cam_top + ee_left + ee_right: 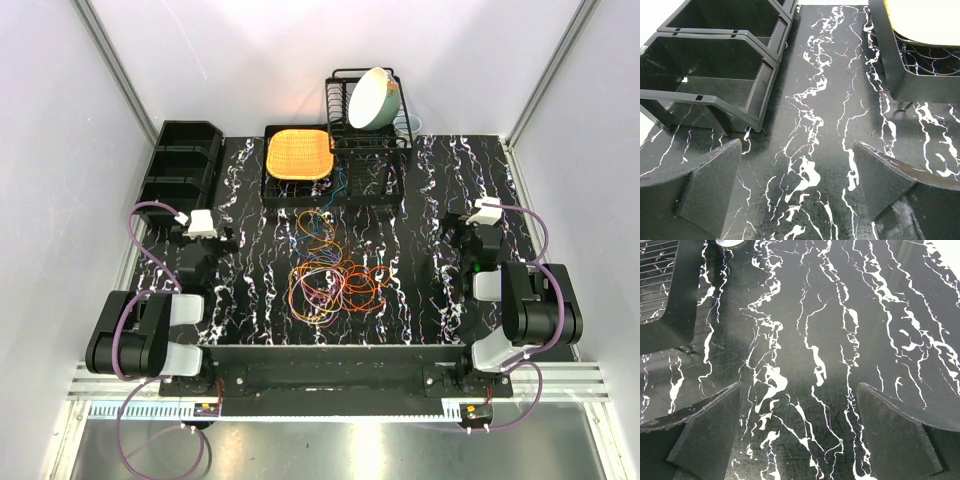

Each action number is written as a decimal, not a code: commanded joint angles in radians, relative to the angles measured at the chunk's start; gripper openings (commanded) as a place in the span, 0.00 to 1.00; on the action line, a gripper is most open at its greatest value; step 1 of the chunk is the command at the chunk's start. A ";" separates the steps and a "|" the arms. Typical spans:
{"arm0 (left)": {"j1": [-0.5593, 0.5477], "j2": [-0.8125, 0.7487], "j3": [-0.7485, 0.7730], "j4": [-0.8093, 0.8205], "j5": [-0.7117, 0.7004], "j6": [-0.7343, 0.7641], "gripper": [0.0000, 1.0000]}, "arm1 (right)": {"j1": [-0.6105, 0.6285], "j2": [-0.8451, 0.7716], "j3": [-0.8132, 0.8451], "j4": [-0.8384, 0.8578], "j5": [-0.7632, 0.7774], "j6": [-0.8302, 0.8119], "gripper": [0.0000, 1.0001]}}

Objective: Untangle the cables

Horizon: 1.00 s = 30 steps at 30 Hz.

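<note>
Next, I move my right gripper to the red cable's outer loop [388,271], at the edge of the pile nearest this gripper, and close it there.
The cables [330,275] lie in a tangled pile of thin orange, red, yellow, blue and purple loops at the middle of the black marbled table [420,290]. A few strands reach back toward the tray. My left gripper [222,238] is open and empty at the left, well apart from the pile. In the left wrist view its fingers [710,185] frame bare table. My right gripper [455,228] is open and empty at the right. In the right wrist view its fingers [895,432] frame bare table. No cable shows in either wrist view.
Black stacked bins [183,162] stand at the back left, also in the left wrist view [715,75]. A black tray [285,190] holds an orange woven mat [298,153]. A dish rack [370,140] holds a pale bowl [372,98]. White walls surround the table.
</note>
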<state>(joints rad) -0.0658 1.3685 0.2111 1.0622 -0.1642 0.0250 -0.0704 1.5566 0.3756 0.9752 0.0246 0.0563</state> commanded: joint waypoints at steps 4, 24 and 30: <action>0.000 0.003 0.016 0.056 0.009 -0.003 0.99 | -0.002 -0.006 0.005 0.059 -0.020 -0.019 1.00; 0.000 0.003 0.016 0.056 0.008 -0.002 0.99 | 0.029 -0.352 0.222 -0.551 0.267 0.167 1.00; 0.000 0.001 0.014 0.056 0.008 -0.002 0.99 | 0.027 -0.458 0.313 -0.914 -0.275 0.527 1.00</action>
<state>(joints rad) -0.0658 1.3701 0.2111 1.0622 -0.1638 0.0250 -0.0505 1.1275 0.6483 0.3321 0.0914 0.3565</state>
